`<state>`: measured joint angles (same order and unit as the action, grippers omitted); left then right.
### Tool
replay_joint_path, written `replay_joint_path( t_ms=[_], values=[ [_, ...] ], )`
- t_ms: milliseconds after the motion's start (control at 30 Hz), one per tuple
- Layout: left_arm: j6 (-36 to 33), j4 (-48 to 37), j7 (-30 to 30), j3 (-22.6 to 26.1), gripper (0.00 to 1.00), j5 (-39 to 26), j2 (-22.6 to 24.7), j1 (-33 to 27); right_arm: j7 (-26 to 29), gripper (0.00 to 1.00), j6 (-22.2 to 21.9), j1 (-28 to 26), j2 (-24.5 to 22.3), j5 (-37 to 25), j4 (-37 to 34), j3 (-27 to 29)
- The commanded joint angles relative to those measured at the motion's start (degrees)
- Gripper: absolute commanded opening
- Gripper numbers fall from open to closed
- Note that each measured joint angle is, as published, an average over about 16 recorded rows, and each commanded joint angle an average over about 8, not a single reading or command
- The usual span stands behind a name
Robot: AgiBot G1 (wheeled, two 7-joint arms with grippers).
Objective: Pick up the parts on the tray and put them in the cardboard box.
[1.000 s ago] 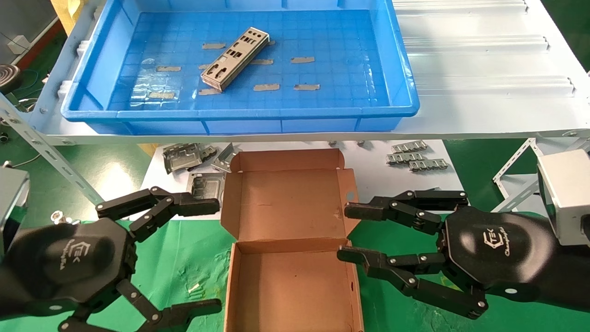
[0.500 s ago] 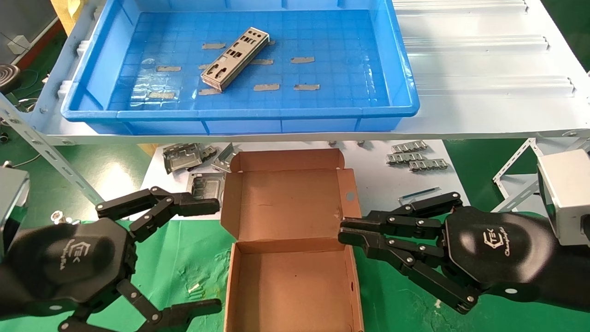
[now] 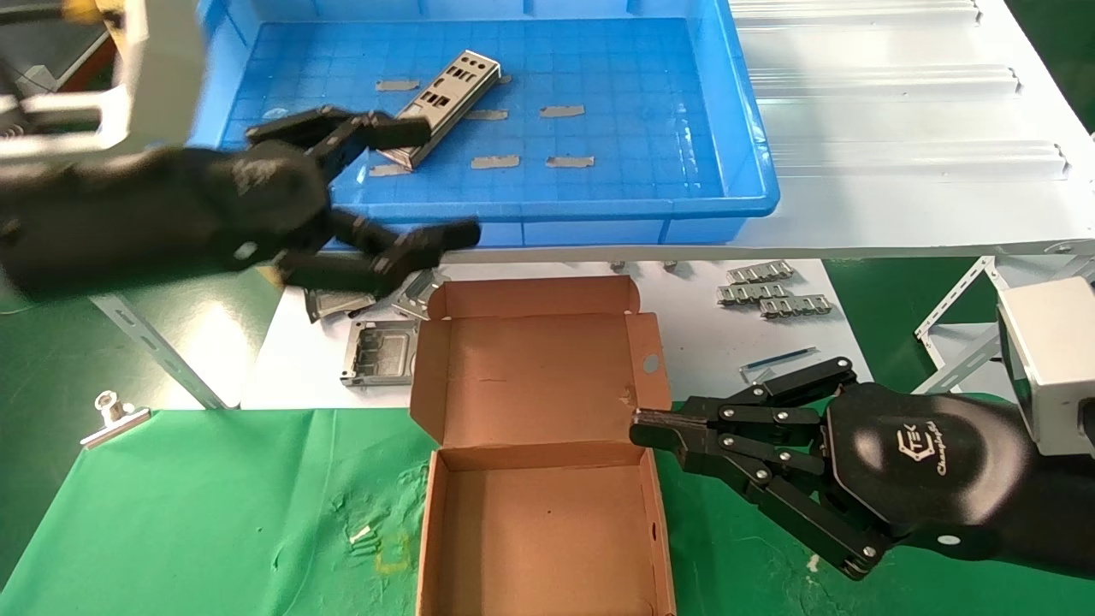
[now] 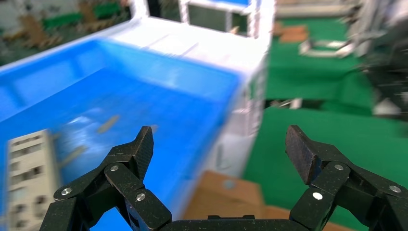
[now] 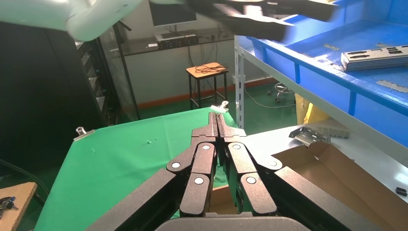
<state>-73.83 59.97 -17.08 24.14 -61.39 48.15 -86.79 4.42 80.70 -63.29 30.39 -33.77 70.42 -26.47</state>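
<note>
My left gripper should grip the silver punched plate on its long sides (image 3: 452,89) (image 4: 30,169), past its middle toward the end farthest from the cardboard box.
A stack of silver punched plates, the parts (image 3: 438,106), lies slantwise on the floor of the blue tray (image 3: 736,162); it also shows in the wrist views. My left gripper (image 3: 440,180) hangs open over the tray's front rim, one finger just beside the stack's near end, holding nothing. The open cardboard box (image 3: 539,445) sits below on the green mat. My right gripper (image 3: 637,425) rests shut and empty against the box's right side.
Squarish grey brackets (image 3: 376,351) lie on the white sheet left of the box, small slotted strips (image 3: 774,295) to its right. A metal clip (image 3: 111,417) sits at the mat's left edge. Grey tape scraps dot the tray floor.
My left arm has swung up from beside the box to the tray's front edge, still open. My right gripper closed its fingers half a second ago and stays shut.
</note>
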Motion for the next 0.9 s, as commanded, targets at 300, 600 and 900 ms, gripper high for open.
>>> replay_joint_path(
  t_ms=[300, 600, 900],
  values=[
    [4.86, -20.53, -2.07, 7.76, 1.0, -14.15, 12.83, -16.91, 0.0, 0.0, 0.0, 0.0, 0.0, 0.0, 0.0, 0.0],
    [8.61, -35.38, -0.56, 10.46, 1.0, -19.32, 19.26, -23.94, 0.0, 0.0, 0.0, 0.0, 0.0, 0.0, 0.0, 0.0],
    [11.81, -44.69, 2.52, 11.49, 1.0, -21.56, 22.27, -27.39, 0.0, 0.56, 0.0, 0.0, 0.0, 0.0, 0.0, 0.0]
  ],
)
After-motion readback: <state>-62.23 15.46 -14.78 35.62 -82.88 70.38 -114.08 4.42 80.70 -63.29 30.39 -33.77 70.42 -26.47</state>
